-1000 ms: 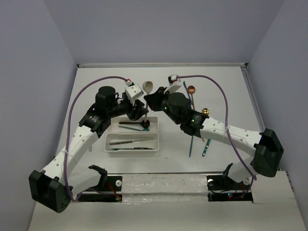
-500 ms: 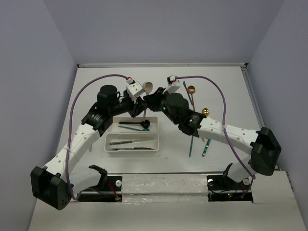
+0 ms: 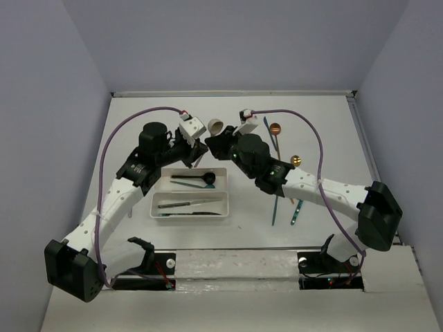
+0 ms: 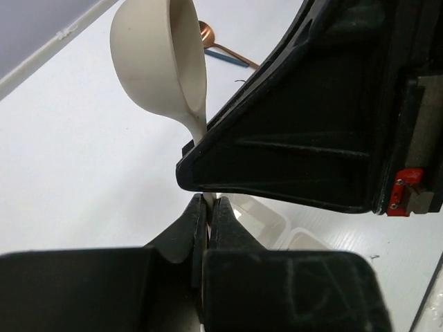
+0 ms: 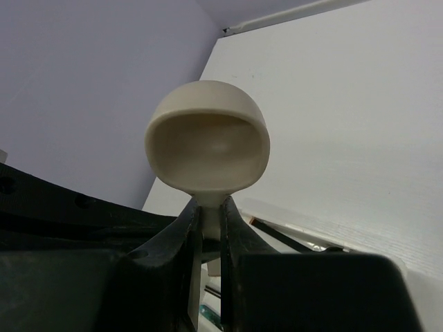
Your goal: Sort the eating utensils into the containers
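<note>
Next, I let go of the cream spoon with my left gripper on the teal spoon (image 3: 197,184) beside the black spoon in the far container.
A cream spoon (image 3: 215,125) hangs in the air above the far container, bowl up, between my two grippers. My left gripper (image 3: 199,153) is shut on its thin handle, seen as a cream sliver between the pads in the left wrist view (image 4: 208,207). Higher up, my right gripper (image 3: 216,138) pinches the neck just under the bowl (image 5: 208,142), jaws close against both sides (image 5: 211,214). Two white containers lie below: the far one (image 3: 223,173) holds a black spoon (image 3: 201,179), the near one (image 3: 154,205) holds a dark knife (image 3: 181,204) and teal pieces.
Loose utensils lie right of the containers, partly under the right arm: a copper spoon (image 3: 275,128), a gold spoon (image 3: 296,160), a teal knife (image 3: 276,207) and a short teal piece (image 3: 295,215). Purple cables arc over both arms. Walls close in the table's far and side edges.
My left gripper has moved up to the spoon's handle and closed on it. The right gripper has kept its hold at the neck, and the spoon has tilted, its handle swinging left.
</note>
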{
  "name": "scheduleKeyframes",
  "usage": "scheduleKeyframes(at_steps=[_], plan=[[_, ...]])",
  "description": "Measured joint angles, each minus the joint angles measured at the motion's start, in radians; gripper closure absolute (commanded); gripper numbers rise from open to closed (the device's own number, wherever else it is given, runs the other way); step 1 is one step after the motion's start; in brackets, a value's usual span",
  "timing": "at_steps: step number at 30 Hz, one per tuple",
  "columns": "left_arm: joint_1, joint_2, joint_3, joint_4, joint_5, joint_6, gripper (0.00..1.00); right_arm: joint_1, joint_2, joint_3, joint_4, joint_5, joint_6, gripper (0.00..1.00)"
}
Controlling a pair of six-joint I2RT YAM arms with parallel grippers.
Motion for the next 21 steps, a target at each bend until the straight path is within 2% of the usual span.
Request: scheduleKeyframes(at_steps=[1,4,6,9,15,21], plan=[[0.000,-0.005,-0.003,-0.003,-0.005,0.019,1.00,0.000,0.000,-0.001,0.000,-0.004,0.000,0.53],[-0.001,-0.024,-0.016,-0.027,-0.029,0.085,1.00,-0.014,0.000,-0.008,-0.006,-0.026,-0.004,0.33],[0.000,-0.030,-0.027,-0.051,-0.044,0.124,1.00,-0.022,-0.002,-0.014,-0.027,-0.038,-0.011,0.25],[0.007,-0.027,-0.040,-0.079,-0.064,0.161,1.00,-0.032,-0.006,-0.016,-0.084,-0.045,-0.026,0.21],[0.038,0.026,-0.043,-0.098,-0.123,0.239,1.00,-0.044,-0.042,-0.016,-0.233,-0.063,-0.075,0.20],[0.053,0.128,-0.039,-0.205,-0.178,0.495,1.00,-0.056,-0.173,-0.082,-0.393,-0.017,-0.106,0.18]])
